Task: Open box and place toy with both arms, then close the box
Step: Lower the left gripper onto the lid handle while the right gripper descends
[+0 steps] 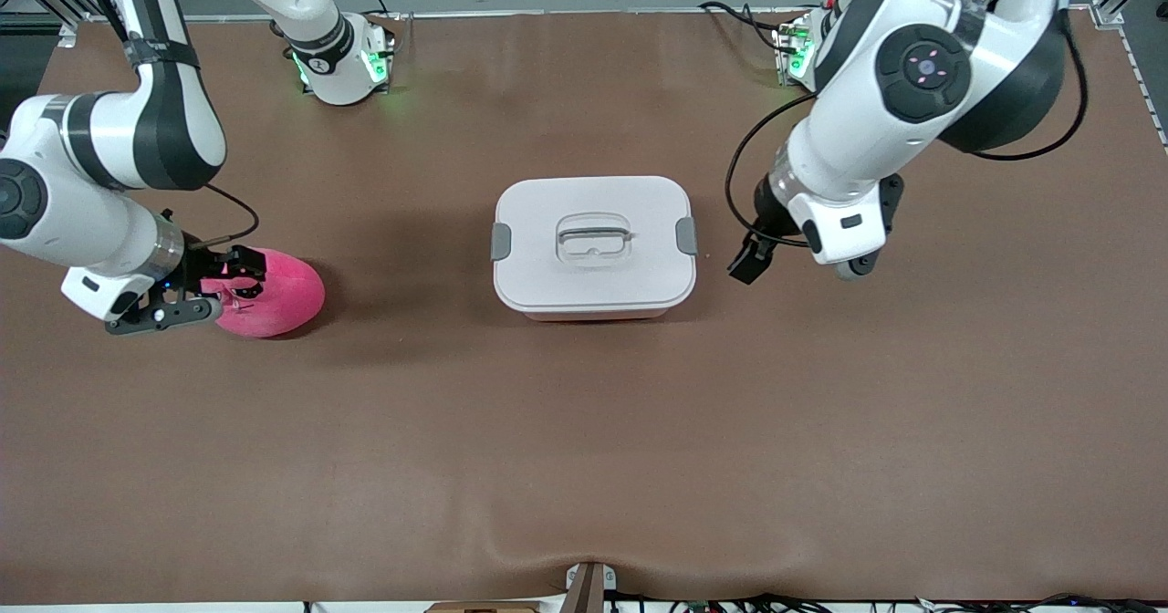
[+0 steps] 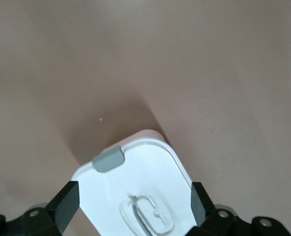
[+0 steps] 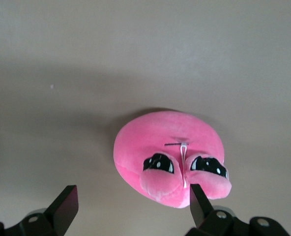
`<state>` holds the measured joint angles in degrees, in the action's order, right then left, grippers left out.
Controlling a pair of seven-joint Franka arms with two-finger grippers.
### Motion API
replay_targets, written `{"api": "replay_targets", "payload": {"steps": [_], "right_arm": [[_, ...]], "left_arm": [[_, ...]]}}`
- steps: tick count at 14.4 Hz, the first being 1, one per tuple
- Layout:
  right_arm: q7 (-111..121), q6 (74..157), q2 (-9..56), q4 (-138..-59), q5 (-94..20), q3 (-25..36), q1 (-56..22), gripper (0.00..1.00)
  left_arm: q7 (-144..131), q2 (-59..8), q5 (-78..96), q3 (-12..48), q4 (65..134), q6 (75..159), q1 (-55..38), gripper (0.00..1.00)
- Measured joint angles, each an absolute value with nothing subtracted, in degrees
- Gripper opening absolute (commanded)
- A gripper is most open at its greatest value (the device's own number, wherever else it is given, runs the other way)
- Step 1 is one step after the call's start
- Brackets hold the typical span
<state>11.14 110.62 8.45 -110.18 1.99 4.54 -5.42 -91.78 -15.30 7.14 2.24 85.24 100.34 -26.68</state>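
Note:
My right gripper will next close on the near eye [image 1: 228,285] [image 3: 159,176] of the pink toy, the one that is between the gripper's open fingers.
The box [image 1: 593,285] stands in the middle of the table with its white lid shut, a grey clip [image 1: 686,235] at each end and a recessed handle [image 1: 594,235] in the centre. My left gripper [image 1: 750,264] is open and empty, high over the box's end toward the left arm. In the left wrist view the box lid [image 2: 150,172] and one clip [image 2: 108,158] show between the open fingers of my left gripper [image 2: 134,206]. The pink toy [image 1: 274,294] lies toward the right arm's end. My right gripper [image 1: 226,283] is open at the toy [image 3: 170,152], one finger [image 3: 202,206] beside its eyes.
The table is covered by a brown mat [image 1: 584,449]. The arm bases [image 1: 342,66] with green lights stand at the edge farthest from the front camera. A small bracket [image 1: 586,586] sits at the nearest edge.

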Motion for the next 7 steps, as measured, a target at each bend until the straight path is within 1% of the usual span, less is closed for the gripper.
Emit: {"api": "replay_targets", "payload": {"steps": [3,7], "right_arm": [[13.06,113.36,8.13,-113.72,2.10,4.80,-5.13,1.00],[13.24,116.34,8.15,-116.69,2.21,4.82,-5.12,1.00]], "left_arm": [[-98.47,-16.81,7.14,2.25,85.23,102.01,-28.94,1.00],[-104.84,-18.10,7.14,2.24,85.22,102.24,-31.36,1.00]]}}
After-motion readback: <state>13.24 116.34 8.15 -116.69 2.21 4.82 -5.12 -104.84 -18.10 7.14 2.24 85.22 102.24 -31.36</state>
